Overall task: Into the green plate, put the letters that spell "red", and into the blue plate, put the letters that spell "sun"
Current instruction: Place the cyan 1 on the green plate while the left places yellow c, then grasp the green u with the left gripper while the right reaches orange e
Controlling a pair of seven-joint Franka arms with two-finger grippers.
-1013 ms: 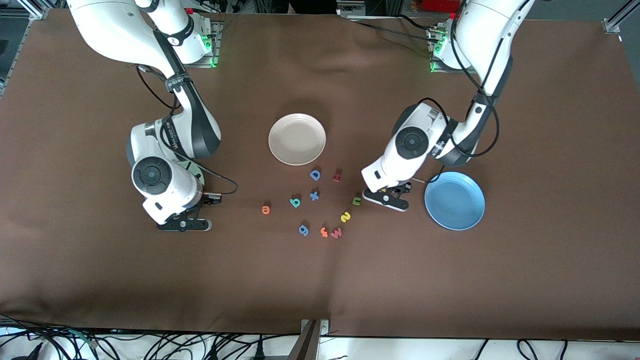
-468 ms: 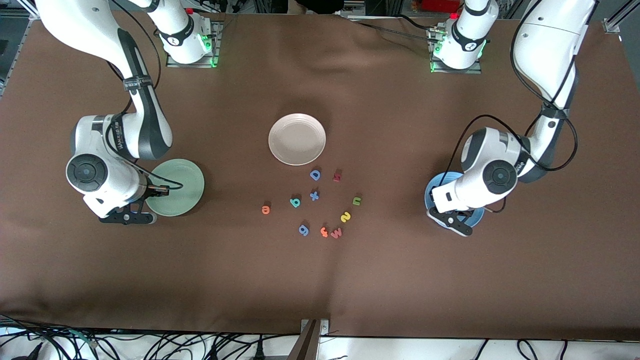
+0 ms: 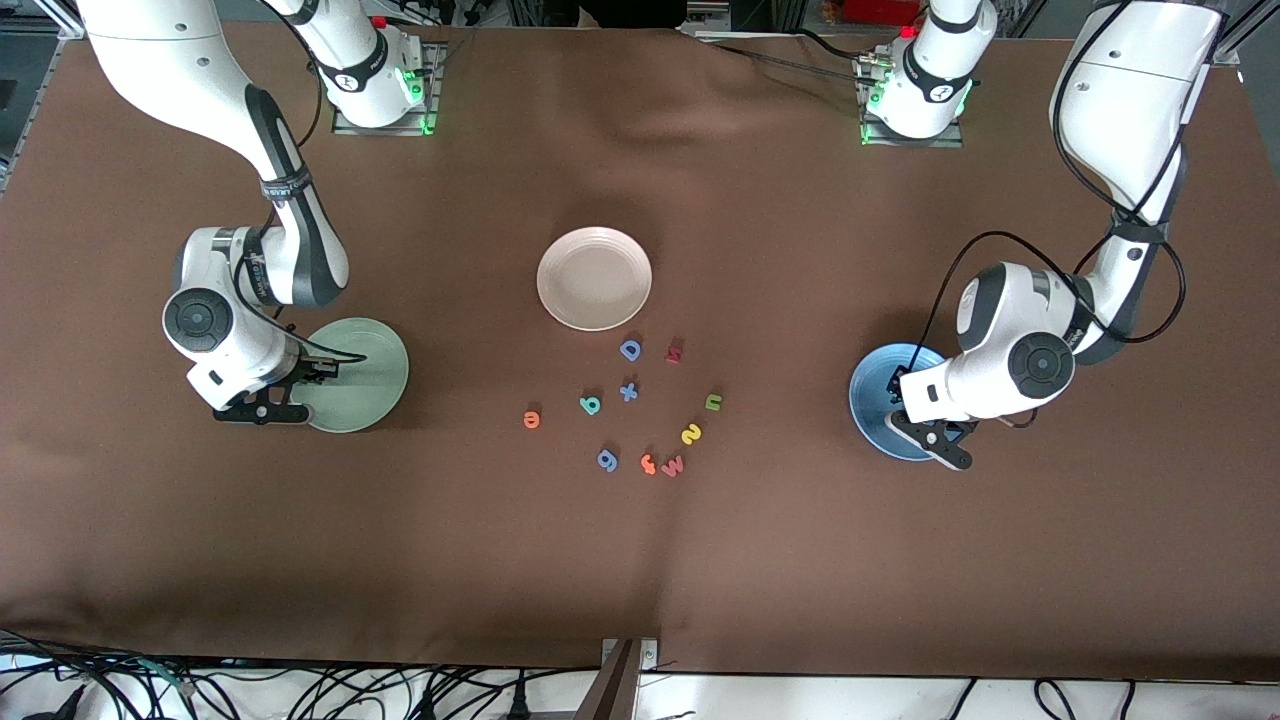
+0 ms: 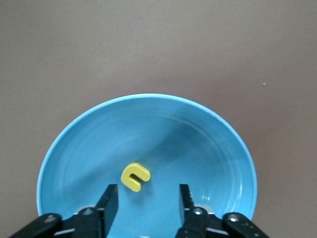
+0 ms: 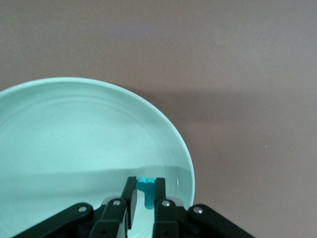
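Note:
Next, my right gripper releases the teal "r" inside the green plate's rim (image 3: 321, 402) (image 5: 139, 192), on the side that is farther away from the cream-white plate.
My left gripper (image 3: 935, 440) hangs open over the blue plate (image 3: 872, 395). A yellow "u" (image 4: 135, 177) lies loose on the blue plate (image 4: 99, 139), just ahead of my left gripper (image 4: 147, 203). My right gripper (image 3: 262, 412) is over the rim of the green plate (image 3: 365, 385), at the rim toward the right arm's end. My right gripper (image 5: 144, 191) is shut on a teal "r" (image 5: 146, 187) above the green plate (image 5: 74, 134). On the cloth mid-table lie an orange "e" (image 3: 531, 419), a teal "d" (image 3: 590, 404), an olive "n" (image 3: 713, 401) and a yellow "s" (image 3: 690, 434).
A cream-white plate (image 3: 594, 278) sits mid-table, farther from the front camera than the letters. Other loose letters lie among them: a blue "D" (image 3: 630, 349), a dark red letter (image 3: 674, 351), a blue cross (image 3: 628, 391), a blue "g" (image 3: 607, 459), an orange "f" (image 3: 648, 463), a pink "w" (image 3: 673, 466).
The left arm swung from the letter cluster to over the blue plate, and its gripper opened and released the yellow "u". The right arm carried the teal "r" to the green plate's rim.

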